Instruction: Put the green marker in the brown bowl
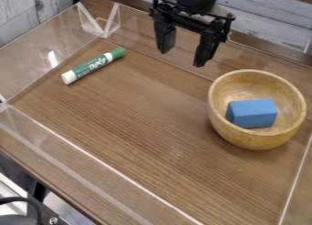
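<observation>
Next, I move my gripper to the green marker and close it on the middle of its body [97, 65], between its green cap and white end.
The green marker [94, 66] lies flat on the wooden table at the left, its green cap pointing up and right and its white end toward the lower left. The brown bowl [287, 119] sits at the right, and a blue rectangular block [253, 113] rests inside it. My gripper [183, 46] hangs at the top centre with its black fingers pointing down and spread apart, open, with nothing between them. It is to the right of the marker and up and left of the bowl, touching neither.
Clear plastic walls [95, 24] run along the table's back, left and front edges. A grey plank wall stands behind. The wood surface [146, 128] spreads between marker and bowl.
</observation>
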Controlling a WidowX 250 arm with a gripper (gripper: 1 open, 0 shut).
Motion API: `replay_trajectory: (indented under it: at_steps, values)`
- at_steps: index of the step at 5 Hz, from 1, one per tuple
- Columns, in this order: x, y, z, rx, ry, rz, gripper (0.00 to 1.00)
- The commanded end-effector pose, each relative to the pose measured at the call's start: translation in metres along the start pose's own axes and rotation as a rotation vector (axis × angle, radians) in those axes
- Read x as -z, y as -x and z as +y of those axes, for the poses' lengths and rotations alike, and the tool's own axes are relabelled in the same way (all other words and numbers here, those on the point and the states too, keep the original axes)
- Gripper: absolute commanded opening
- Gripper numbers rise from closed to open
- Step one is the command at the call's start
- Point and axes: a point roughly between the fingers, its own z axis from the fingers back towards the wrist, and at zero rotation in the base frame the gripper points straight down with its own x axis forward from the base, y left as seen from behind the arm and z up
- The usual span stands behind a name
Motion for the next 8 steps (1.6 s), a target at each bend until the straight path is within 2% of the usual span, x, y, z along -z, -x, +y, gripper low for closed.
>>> replay_trajectory:
  at_steps: [1,2,4,8]
  values:
    - [0.004,0.001,0.008,0.028,-0.006,0.013,1.00]
    - [0.004,0.002,0.030,0.081,-0.024,0.007,1.00]
    - [0.000,0.007,0.100,0.126,-0.071,-0.036,1.00]
    - [0.025,-0.006,0.136,0.174,-0.097,-0.068,1.00]
